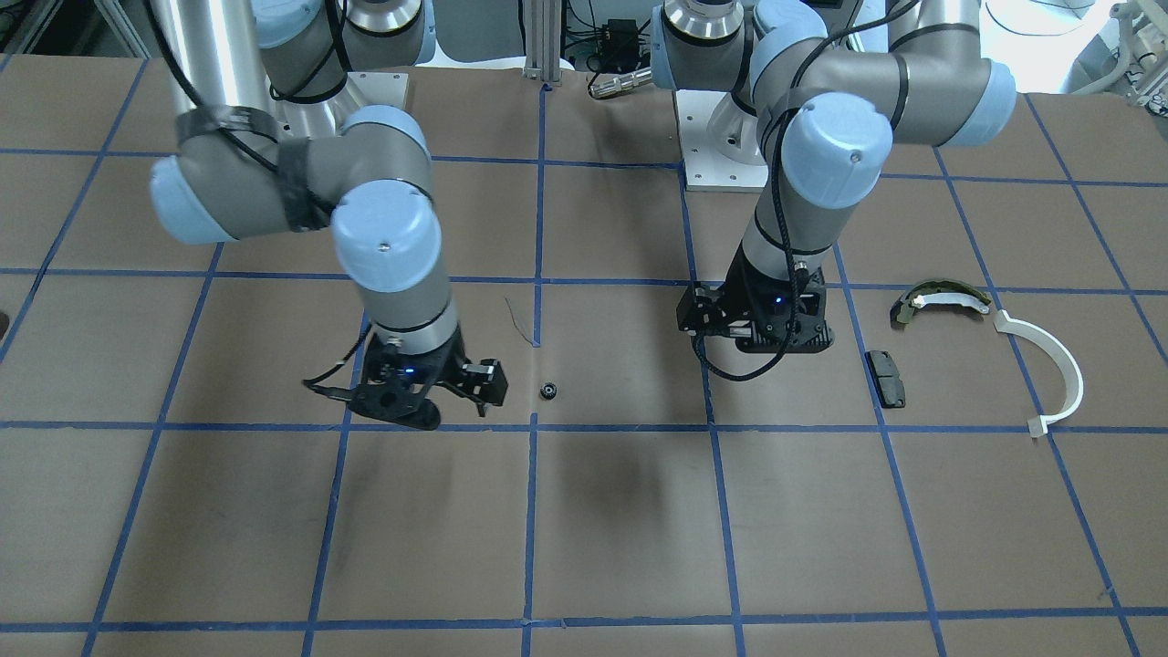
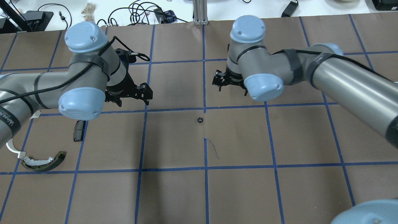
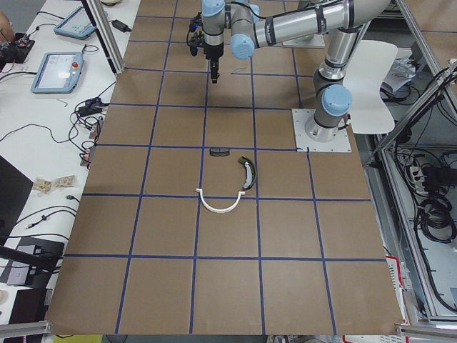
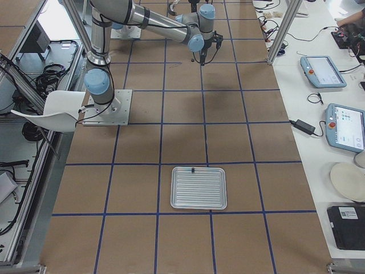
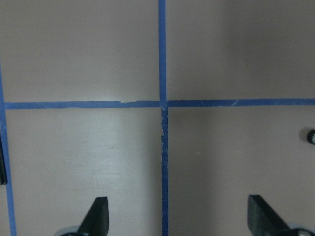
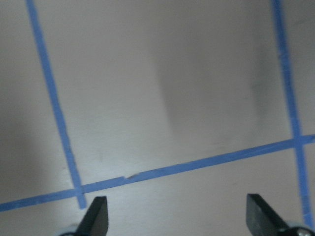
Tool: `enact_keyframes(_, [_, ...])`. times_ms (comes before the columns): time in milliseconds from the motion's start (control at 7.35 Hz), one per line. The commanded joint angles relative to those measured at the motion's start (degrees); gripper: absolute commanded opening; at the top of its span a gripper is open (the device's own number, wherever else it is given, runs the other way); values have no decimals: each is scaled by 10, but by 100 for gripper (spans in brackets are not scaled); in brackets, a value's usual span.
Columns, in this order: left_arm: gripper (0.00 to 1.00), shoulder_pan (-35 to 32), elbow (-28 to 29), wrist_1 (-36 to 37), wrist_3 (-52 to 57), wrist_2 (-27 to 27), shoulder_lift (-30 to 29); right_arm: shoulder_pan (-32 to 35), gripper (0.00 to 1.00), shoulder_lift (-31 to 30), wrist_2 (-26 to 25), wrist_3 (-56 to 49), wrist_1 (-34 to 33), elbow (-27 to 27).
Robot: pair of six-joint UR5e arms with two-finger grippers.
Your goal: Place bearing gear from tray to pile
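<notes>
The robot's left gripper will next move to the bearing gear's toothed outer edge (image 1: pixel 548 391) (image 5: pixel 311 137), close to the thin stray wire, and close there.
The bearing gear (image 1: pixel 548 391) is a small black ring lying on the brown table between both grippers; it also shows in the overhead view (image 2: pixel 200 119) and at the right edge of the left wrist view (image 5: pixel 311 136). My left gripper (image 1: pixel 753 333) (image 5: pixel 177 209) is open and empty, hovering over the table. My right gripper (image 1: pixel 484 383) (image 6: pixel 177 209) is open and empty, just beside the gear. The pile lies on my left: white C-shaped arc (image 1: pixel 1058 370), olive-and-white shoe (image 1: pixel 940 299), black pad (image 1: pixel 886 378). The grey ribbed tray (image 4: pixel 198 187) sits far off on my right.
Blue tape lines (image 1: pixel 532 427) grid the brown table. A thin stray wire (image 2: pixel 212 146) lies near the gear. Both arms' wrists hang over the table's middle. Operator tablets and cables lie on a side bench (image 4: pixel 331 74).
</notes>
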Motion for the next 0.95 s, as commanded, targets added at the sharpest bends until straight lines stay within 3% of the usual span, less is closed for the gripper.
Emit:
enact_keyframes(0, [100, -61, -1, 60, -75, -4, -52, -150, 100, -60, -2, -169, 74, 1])
enact_keyframes(136, [99, -115, 13, 60, -153, -5, -80, -221, 100, -68, -1, -263, 96, 1])
enact_keyframes(408, [99, -189, 25, 76, -199, -4, -134, -332, 100, -67, -4, -464, 98, 1])
enact_keyframes(817, [98, -215, 30, 164, -212, 3, -198, -438, 100, -57, -4, -628, 91, -4])
